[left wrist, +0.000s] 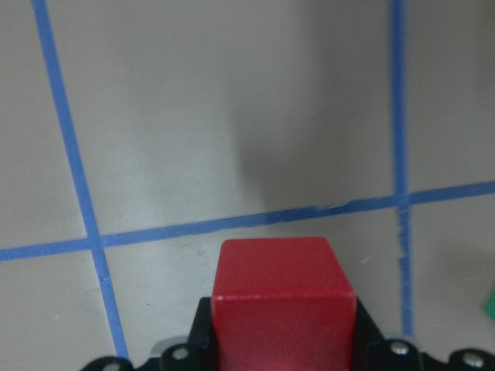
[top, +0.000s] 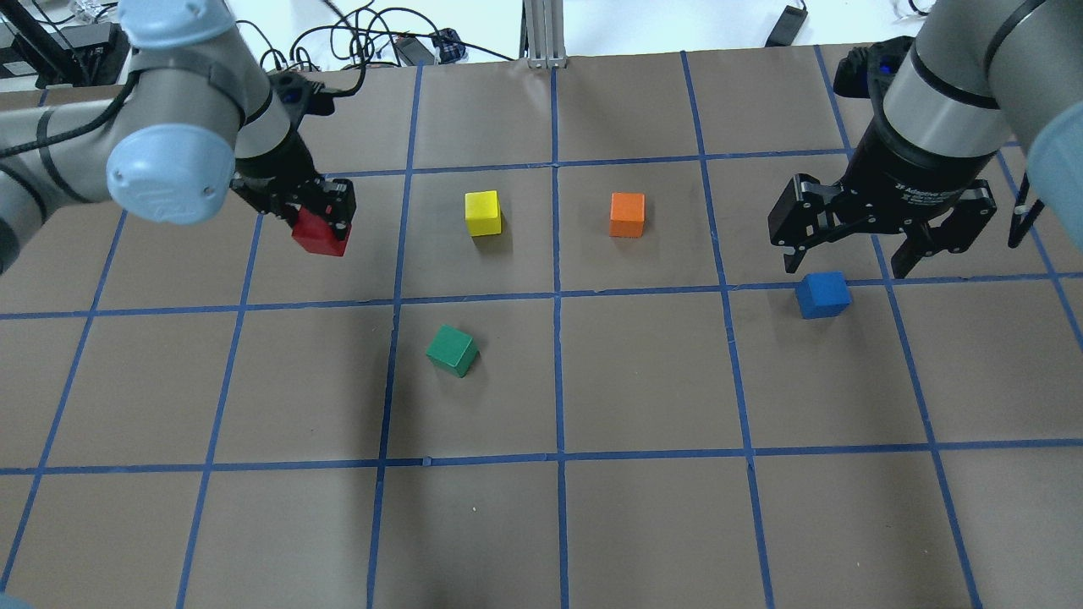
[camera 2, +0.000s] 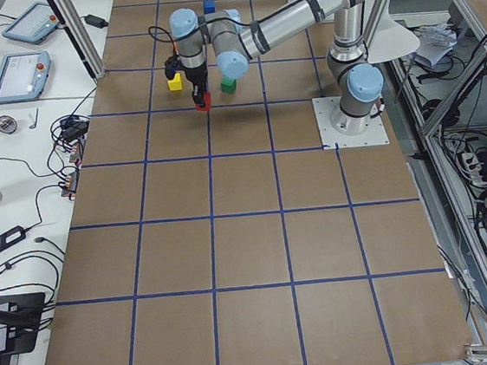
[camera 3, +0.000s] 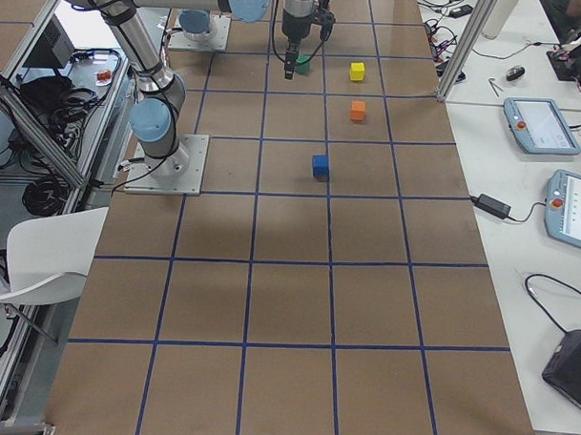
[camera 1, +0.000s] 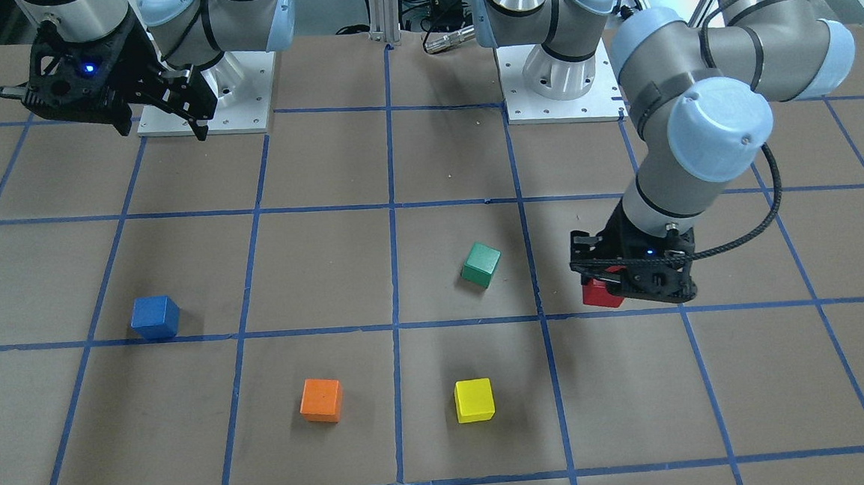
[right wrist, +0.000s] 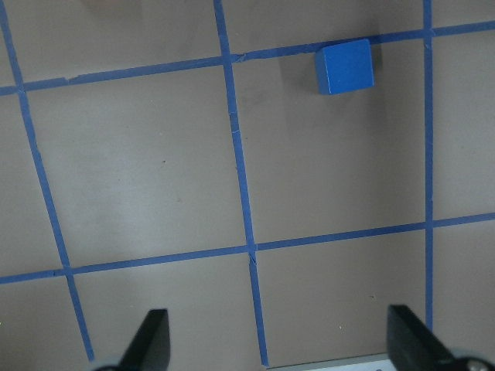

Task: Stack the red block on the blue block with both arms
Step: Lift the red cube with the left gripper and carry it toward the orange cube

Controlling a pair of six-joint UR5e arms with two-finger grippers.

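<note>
My left gripper needs to release the red block on the tape crossing (camera 1: 395, 332), where I see it between the green block and the orange block.
The red block (top: 320, 235) is held in my left gripper (top: 323, 222), which is shut on it at the table's left side. It also shows in the front view (camera 1: 602, 293) and fills the bottom of the left wrist view (left wrist: 282, 297), with a shadow on the table beneath it. The blue block (top: 822, 294) sits on the table at the right, on its own; it also shows in the front view (camera 1: 155, 317). My right gripper (top: 846, 258) is open and empty, raised well above the table. The blue block (right wrist: 344, 66) lies ahead of it in the right wrist view.
A green block (top: 452, 351), a yellow block (top: 483, 212) and an orange block (top: 627, 214) lie on the brown, blue-taped table (top: 643, 507) between the two arms. The arm bases stand at the table's robot side (camera 1: 557, 85).
</note>
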